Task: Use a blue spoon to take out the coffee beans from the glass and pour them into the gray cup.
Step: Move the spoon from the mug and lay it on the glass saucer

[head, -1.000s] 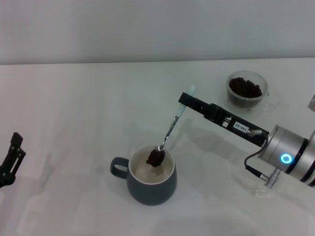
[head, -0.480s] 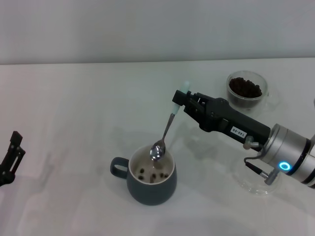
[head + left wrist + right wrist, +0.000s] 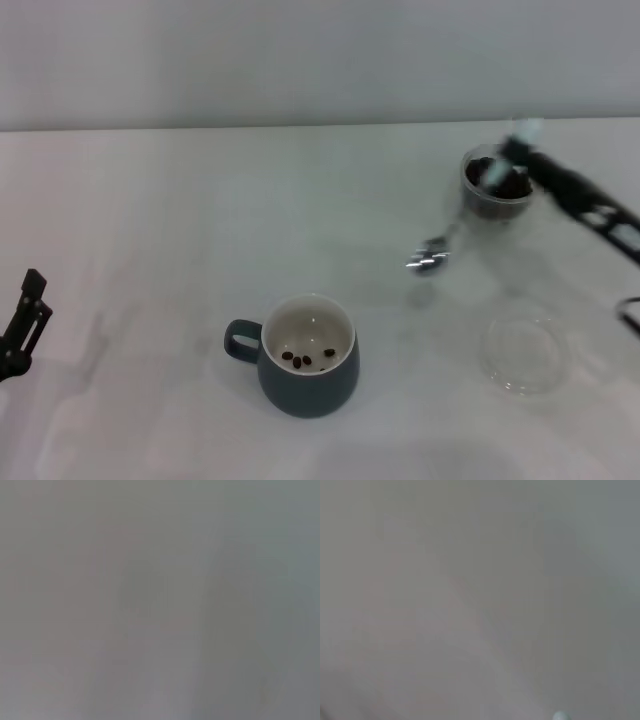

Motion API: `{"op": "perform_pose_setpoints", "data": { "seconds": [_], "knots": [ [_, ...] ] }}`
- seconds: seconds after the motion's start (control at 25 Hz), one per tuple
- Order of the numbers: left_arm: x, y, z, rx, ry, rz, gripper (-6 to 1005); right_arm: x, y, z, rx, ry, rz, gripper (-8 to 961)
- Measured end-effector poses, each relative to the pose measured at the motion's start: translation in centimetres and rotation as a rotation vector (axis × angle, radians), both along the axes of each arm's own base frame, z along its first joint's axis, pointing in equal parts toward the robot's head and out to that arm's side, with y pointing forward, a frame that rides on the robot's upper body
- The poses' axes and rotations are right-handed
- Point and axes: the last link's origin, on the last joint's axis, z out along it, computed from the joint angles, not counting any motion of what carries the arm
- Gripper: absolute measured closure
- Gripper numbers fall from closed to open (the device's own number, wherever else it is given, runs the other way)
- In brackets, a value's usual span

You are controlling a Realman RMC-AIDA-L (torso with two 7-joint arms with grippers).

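Note:
My right gripper needs to let go of the blue spoon across the back rim of the clear glass saucer (image 3: 512,329).
The gray cup (image 3: 308,375) stands at the front middle of the table with several coffee beans (image 3: 308,357) on its cream bottom. The glass (image 3: 497,203) of coffee beans (image 3: 512,186) stands at the back right. My right gripper (image 3: 508,152) is motion-blurred just above the glass and is shut on the pale handle end of the blue spoon (image 3: 428,260). The spoon hangs down to the left of the glass, and its metal bowl looks empty. My left gripper (image 3: 22,325) is parked at the table's left edge. The left wrist view shows only blur, and the right one also shows the spoon's pale handle tip at its bottom edge.
A flat clear glass saucer (image 3: 522,355) lies at the front right, in front of the glass. The table top is white, with a pale wall behind it.
The spoon tipped its beans into the gray cup. My right gripper then swung it fast to the right and back, from over the cup to the glass.

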Motion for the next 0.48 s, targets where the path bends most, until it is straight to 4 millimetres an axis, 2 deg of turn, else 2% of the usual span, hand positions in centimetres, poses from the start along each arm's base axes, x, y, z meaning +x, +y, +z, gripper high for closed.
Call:
{"op": "perform_pose_setpoints", "data": {
  "seconds": [0.24,0.48],
  "knots": [
    [-0.2,0.0,-0.1,-0.009,-0.018,0.012,197,4.7,-1.3,3.9,-0.041,-0.139,-0.085,795],
    [-0.1,0.1,-0.1,-0.011,-0.020,0.011,198,5.9,-1.5,3.3,-0.115,-0.244,-0.111,795]
  ]
}}
